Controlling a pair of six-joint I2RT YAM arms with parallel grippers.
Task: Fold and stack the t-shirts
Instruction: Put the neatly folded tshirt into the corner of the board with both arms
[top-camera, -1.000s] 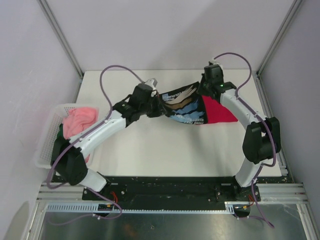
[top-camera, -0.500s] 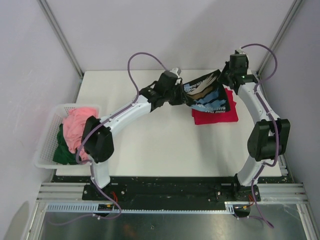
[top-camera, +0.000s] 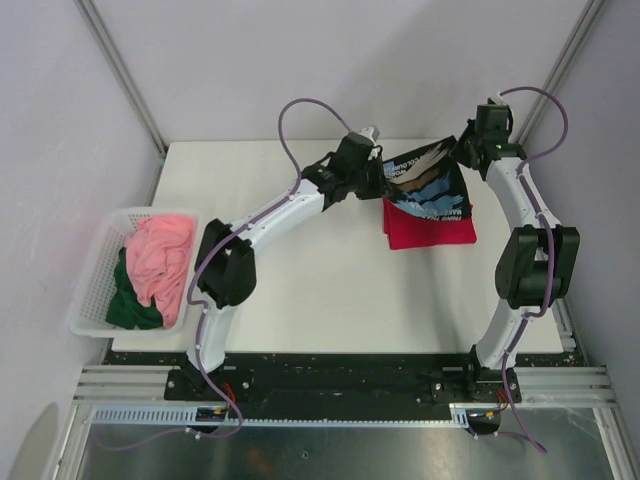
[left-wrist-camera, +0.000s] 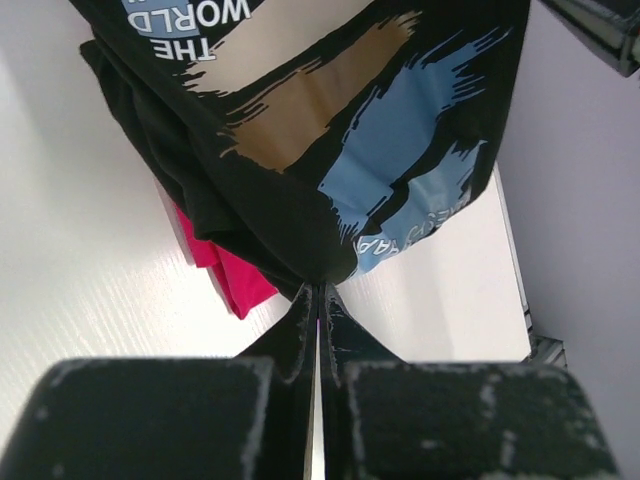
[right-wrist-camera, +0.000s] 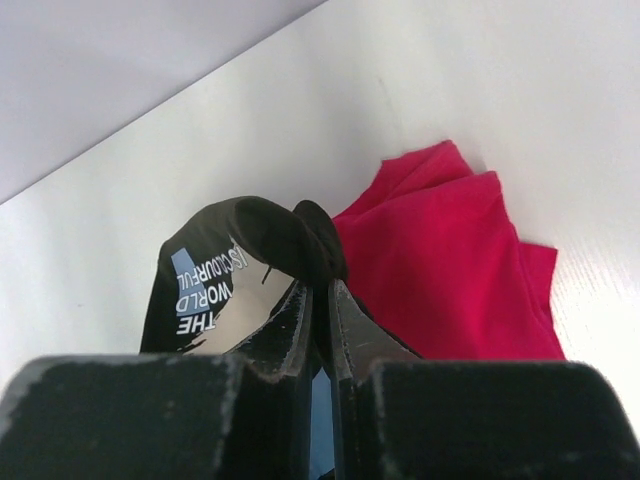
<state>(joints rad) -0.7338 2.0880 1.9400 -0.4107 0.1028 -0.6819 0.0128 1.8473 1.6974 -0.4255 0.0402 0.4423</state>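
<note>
Next, my right gripper lets go of the black t-shirt on top of the folded crimson red t-shirt (top-camera: 427, 202).
A black t-shirt (top-camera: 428, 182) with a blue, tan and white print hangs folded between my two grippers right of the table's middle, toward the back. My left gripper (top-camera: 380, 176) is shut on its left edge, seen in the left wrist view (left-wrist-camera: 320, 285). My right gripper (top-camera: 465, 152) is shut on its right edge, seen in the right wrist view (right-wrist-camera: 320, 280). The black t-shirt (left-wrist-camera: 300, 130) hangs over a folded crimson red t-shirt (top-camera: 435, 230) that lies flat on the table; the red one also shows in the wrist views (left-wrist-camera: 225, 275) (right-wrist-camera: 450, 270).
A white lattice basket (top-camera: 92, 285) stands at the table's left edge with a pink garment (top-camera: 160, 255) and a dark green garment (top-camera: 125, 300) in it. Metal frame posts stand at the back corners; the wall is close behind.
Both grippers have carried the black t-shirt to the right and toward the back, from the table's middle to above the red t-shirt. The red t-shirt has not moved.
</note>
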